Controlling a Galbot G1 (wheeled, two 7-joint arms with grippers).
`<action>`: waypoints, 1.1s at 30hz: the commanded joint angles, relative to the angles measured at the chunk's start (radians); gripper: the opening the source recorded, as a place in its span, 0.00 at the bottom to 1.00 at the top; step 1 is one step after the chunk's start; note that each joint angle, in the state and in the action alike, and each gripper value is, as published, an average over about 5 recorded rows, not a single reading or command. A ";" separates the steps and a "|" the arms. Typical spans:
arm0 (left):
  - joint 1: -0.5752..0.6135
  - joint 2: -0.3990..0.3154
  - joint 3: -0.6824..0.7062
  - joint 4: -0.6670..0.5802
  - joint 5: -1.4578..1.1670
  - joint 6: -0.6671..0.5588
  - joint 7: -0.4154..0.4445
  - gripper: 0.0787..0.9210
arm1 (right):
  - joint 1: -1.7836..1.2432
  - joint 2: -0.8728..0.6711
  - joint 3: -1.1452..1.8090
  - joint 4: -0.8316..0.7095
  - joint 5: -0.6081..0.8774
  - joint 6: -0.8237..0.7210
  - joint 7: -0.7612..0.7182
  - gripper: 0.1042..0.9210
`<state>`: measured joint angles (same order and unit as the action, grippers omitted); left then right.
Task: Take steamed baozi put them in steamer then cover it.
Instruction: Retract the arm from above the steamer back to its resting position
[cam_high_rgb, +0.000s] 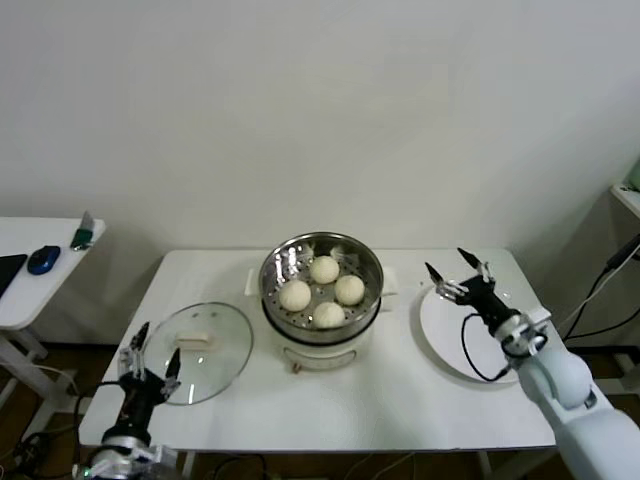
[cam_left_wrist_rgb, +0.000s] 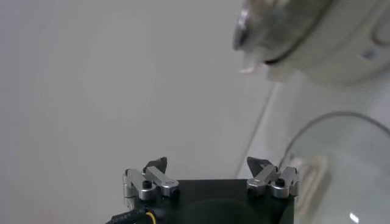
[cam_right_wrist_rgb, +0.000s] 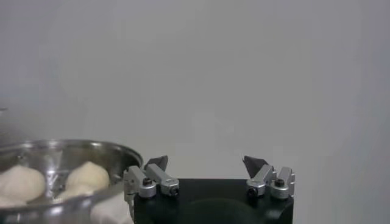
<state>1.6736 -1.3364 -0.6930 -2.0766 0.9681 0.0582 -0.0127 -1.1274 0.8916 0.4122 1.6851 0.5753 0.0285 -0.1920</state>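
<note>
The robot's left gripper should close on the white knob (cam_high_rgb: 195, 341) (cam_left_wrist_rgb: 312, 178) of the glass lid, as the steamer with the baozi still needs its cover.
Four cream-white baozi (cam_high_rgb: 322, 290) lie on the perforated tray inside the shiny steel steamer (cam_high_rgb: 275, 272) at the table's centre, uncovered. All of them (cam_right_wrist_rgb: 88, 176) show at least partly in the right wrist view. The flat glass lid (cam_high_rgb: 215, 362) with a white knob lies on the table left of the steamer; it also shows in the left wrist view (cam_left_wrist_rgb: 350, 170). My right gripper (cam_high_rgb: 456, 271) is open and empty, raised over the far edge of the white plate (cam_high_rgb: 450, 335). My left gripper (cam_high_rgb: 155, 355) is open and empty at the lid's near-left edge.
The white plate to the right of the steamer holds nothing. A side table (cam_high_rgb: 30, 290) at far left carries a blue mouse (cam_high_rgb: 43, 260) and a dark device. Cables hang at far right.
</note>
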 joint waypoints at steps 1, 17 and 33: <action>-0.148 0.026 0.058 0.275 0.412 -0.027 -0.040 0.88 | -0.223 0.135 0.181 0.035 -0.084 -0.047 0.031 0.88; -0.324 0.016 0.067 0.529 0.463 -0.084 -0.112 0.88 | -0.228 0.171 0.202 0.022 -0.164 -0.062 0.032 0.88; -0.444 0.007 0.079 0.656 0.436 -0.093 -0.177 0.88 | -0.235 0.174 0.220 0.014 -0.177 -0.051 0.021 0.88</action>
<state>1.3153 -1.3308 -0.6204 -1.5242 1.3928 -0.0278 -0.1553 -1.3512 1.0581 0.6204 1.7017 0.4105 -0.0244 -0.1672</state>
